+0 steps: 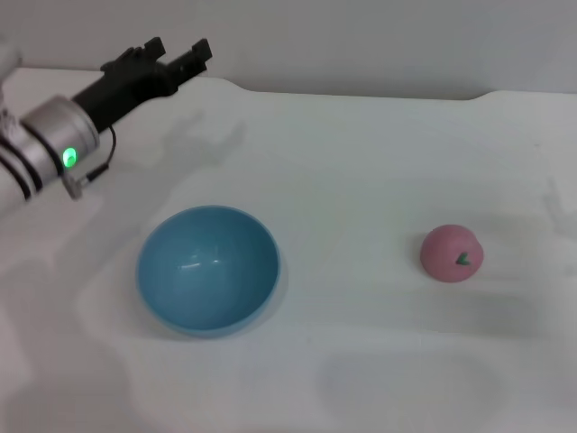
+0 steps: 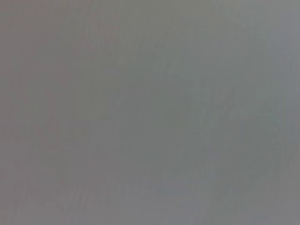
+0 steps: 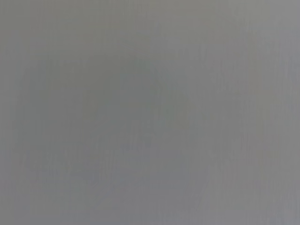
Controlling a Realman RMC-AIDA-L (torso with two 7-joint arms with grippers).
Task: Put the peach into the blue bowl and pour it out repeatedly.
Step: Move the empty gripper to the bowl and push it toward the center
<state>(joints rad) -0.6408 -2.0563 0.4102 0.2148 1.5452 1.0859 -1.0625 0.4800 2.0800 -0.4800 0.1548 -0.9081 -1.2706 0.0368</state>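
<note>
I need to close my left gripper on the blue bowl's rim (image 1: 151, 242), on the side facing away from the peach.
The blue bowl (image 1: 207, 269) stands upright and empty on the white table, left of centre in the head view. The peach (image 1: 452, 253), pink with a small green leaf mark, lies on the table well to the right of the bowl. My left gripper (image 1: 178, 50) hangs in the air at the far left, above and behind the bowl, its two black fingers apart with nothing between them. The right gripper is out of view. Both wrist views show only plain grey.
The white table (image 1: 361, 162) ends at a far edge against a grey wall (image 1: 361, 36). The left arm's silver wrist (image 1: 54, 144) with a green light reaches in from the left edge.
</note>
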